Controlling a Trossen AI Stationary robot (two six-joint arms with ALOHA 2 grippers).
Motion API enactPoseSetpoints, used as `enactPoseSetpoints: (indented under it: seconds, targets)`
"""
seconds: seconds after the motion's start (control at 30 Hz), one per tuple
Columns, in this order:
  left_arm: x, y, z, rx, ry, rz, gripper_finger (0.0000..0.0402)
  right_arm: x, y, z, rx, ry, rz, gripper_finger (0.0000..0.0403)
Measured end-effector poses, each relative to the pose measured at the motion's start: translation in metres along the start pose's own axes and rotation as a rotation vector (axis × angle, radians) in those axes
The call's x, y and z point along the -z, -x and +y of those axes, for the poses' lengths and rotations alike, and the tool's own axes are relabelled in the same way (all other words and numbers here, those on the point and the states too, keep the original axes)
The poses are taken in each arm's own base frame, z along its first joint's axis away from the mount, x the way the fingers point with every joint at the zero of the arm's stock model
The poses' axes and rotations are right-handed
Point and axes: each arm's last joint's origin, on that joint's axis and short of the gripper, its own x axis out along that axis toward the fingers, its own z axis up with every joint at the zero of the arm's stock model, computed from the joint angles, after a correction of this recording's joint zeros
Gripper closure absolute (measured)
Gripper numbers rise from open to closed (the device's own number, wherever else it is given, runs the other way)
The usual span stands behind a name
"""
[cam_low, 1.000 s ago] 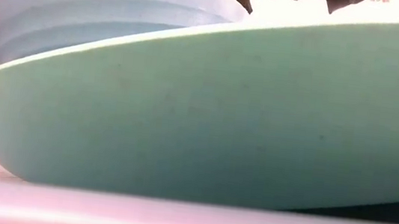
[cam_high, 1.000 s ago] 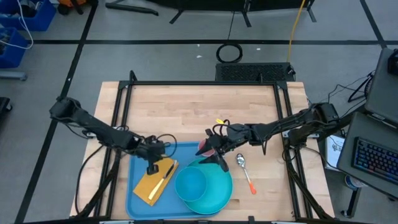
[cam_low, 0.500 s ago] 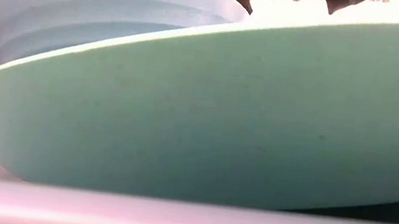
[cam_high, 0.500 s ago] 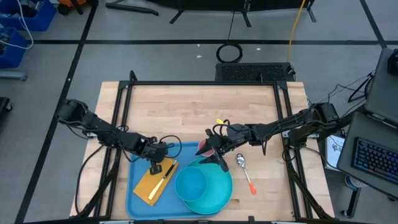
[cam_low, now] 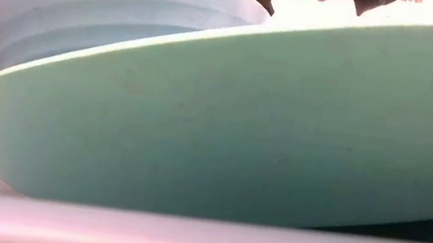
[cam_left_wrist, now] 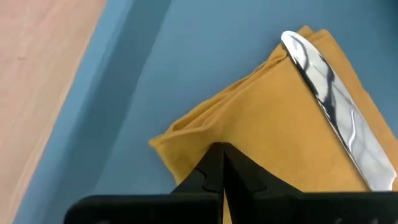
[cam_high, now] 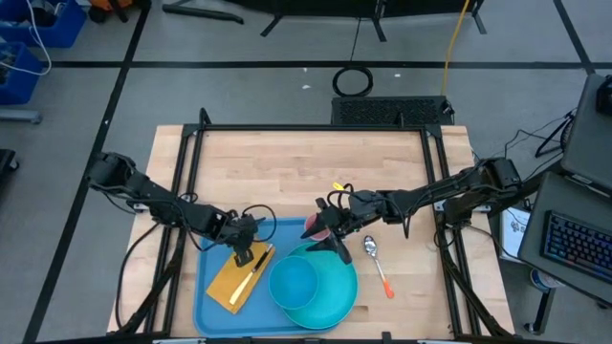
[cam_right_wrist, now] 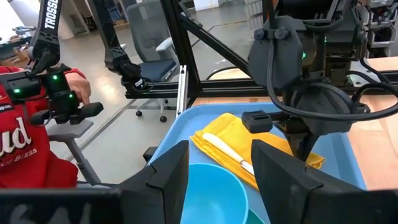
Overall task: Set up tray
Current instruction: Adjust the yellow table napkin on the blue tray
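Observation:
My left gripper is to let go of the yellow napkin along the light-blue tray's end rim (cam_high: 219,283), on the side of the tray away from the plate.
The light-blue tray (cam_high: 212,287) lies at the table's near edge. On it lies a folded yellow napkin (cam_high: 232,282) with a knife (cam_left_wrist: 329,93) on top. A blue bowl (cam_high: 293,283) stands on a teal plate (cam_high: 330,296) that overlaps the tray's right end. My left gripper (cam_high: 245,254) is shut, pointing down at the napkin's far corner. My right gripper (cam_high: 337,248) is open and empty above the plate's far rim; its fingers also show in the right wrist view (cam_right_wrist: 217,165). My left gripper's shut fingertips (cam_left_wrist: 219,152) stand on the napkin near its far corner (cam_left_wrist: 186,134), coming from above and pointing down. The napkin lies flat on the tray. Whether any cloth is caught between the fingers, I cannot tell.
A spoon with an orange handle (cam_high: 377,264) lies on the bare wood right of the plate. A pink-red object (cam_high: 313,225) sits by the tray's far rim, beside my right gripper. The table's far half is bare wood. The plate (cam_low: 281,129) and bowl (cam_low: 115,4) fill the low view.
My left gripper has gone a little toward the table's right edge, over the napkin's far corner. The napkin and knife lie as before.

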Motion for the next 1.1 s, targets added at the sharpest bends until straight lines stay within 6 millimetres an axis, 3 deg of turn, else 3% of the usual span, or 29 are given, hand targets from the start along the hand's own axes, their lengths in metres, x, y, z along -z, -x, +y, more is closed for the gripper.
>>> enactPoseSetpoints:
  seconds: [0.47,1.1]
  targets:
    - [0.013,0.002,-0.001,-0.051,0.204,0.067,0.04,0.0,0.0,0.0,0.0,0.005,0.001,0.0238]
    - [0.031,0.009,-0.004,-0.069,0.337,0.209,0.0397,0.001,0.0,0.0,0.002,0.005,0.006,0.0238]
